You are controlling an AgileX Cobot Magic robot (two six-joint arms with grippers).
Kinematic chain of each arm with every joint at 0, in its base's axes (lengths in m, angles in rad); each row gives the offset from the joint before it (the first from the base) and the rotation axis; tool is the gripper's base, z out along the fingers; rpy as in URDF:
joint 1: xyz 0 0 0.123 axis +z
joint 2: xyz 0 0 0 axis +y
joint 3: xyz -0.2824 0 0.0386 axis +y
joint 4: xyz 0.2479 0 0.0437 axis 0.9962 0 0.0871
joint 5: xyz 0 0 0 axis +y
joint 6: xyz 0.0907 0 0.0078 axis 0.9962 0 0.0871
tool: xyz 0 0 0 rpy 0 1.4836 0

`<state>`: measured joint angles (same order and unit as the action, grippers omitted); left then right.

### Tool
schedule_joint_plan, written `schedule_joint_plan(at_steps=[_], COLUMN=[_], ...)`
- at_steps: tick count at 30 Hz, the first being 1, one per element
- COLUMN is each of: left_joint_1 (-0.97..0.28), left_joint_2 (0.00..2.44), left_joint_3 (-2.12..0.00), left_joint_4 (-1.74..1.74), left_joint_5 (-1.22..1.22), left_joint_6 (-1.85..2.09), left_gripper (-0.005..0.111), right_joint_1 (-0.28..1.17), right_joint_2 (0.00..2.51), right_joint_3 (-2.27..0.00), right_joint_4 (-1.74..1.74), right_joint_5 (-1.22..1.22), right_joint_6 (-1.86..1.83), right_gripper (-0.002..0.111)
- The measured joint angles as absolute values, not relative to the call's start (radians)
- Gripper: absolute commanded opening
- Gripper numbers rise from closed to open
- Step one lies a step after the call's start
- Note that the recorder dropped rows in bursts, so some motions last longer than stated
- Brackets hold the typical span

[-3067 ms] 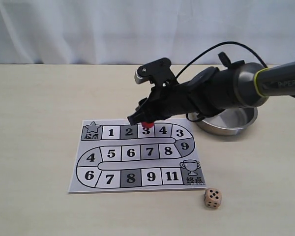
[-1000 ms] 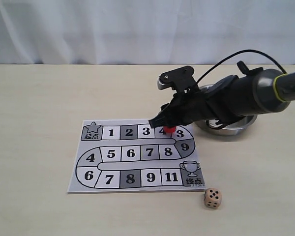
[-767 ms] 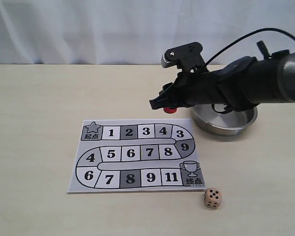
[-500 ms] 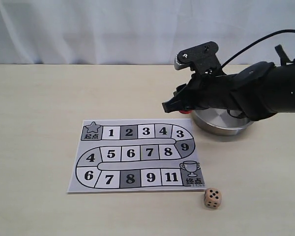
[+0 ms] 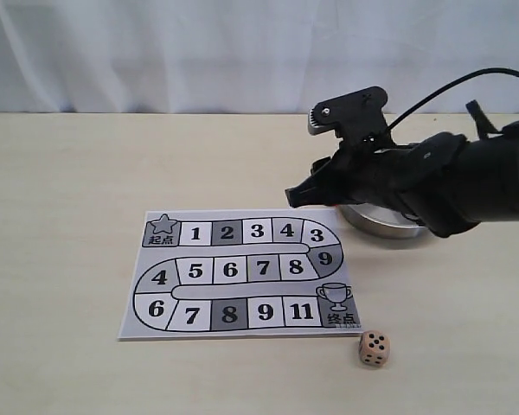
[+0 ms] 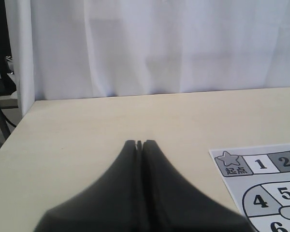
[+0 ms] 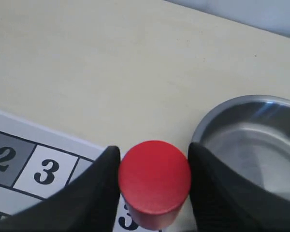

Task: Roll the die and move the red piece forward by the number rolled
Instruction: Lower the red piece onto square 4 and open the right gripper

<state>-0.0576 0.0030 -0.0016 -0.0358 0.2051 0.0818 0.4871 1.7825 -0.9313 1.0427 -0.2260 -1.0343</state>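
The red piece will go down from my right gripper onto the board's curved corner square (image 5: 317,229) (image 7: 131,216) nearest the steel bowl. The red piece is now above the board's far corner.
My right gripper (image 7: 154,180) is shut on the red piece (image 7: 154,181), a plain red cylinder held between the two black fingers above the board's far right corner, beside the bowl. In the exterior view the right gripper (image 5: 296,197) hovers over the board's back edge near the upper "3" square, and the arm hides the red piece there. The light-wood die (image 5: 374,347) rests on the table in front of the board's near right corner. In the left wrist view my left gripper (image 6: 140,143) is shut with nothing in it, off to the board's left.
The printed board (image 5: 242,272), with numbered squares, a star start and a trophy end, lies flat on the table. A steel bowl (image 5: 389,229) stands behind its right corner, partly under the right arm. In the right wrist view the bowl (image 7: 251,140) is close beside one finger.
The right gripper lifted the red piece off the board's top row and carried it right toward the bowl. In the last half second it dipped slightly. The die and board stayed put.
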Motion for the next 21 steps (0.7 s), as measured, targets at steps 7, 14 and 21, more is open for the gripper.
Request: schedule_joint_plan(at_steps=[7,14,21], left_joint_1=[-0.058,-0.058,-0.058], left_joint_2=[0.003,0.003,0.003], left_joint_3=[-0.002,-0.002,-0.002], left_joint_4=[-0.036,-0.036,-0.036], left_joint_5=[0.205,0.205,0.205], left_joint_6=[0.082,0.082,0.082], left_gripper=[0.0,0.0,0.0], right_joint_1=[0.523,0.524,0.524], right_joint_2=[1.847,1.871,1.967], right_joint_3=[-0.845,-0.798,-0.794], right_joint_4=[0.611,0.431,0.417], right_joint_5=[-0.42,-0.483,-0.564], right_joint_6=[-0.402,-0.216,-0.233], right_gripper=[0.004,0.004,0.004])
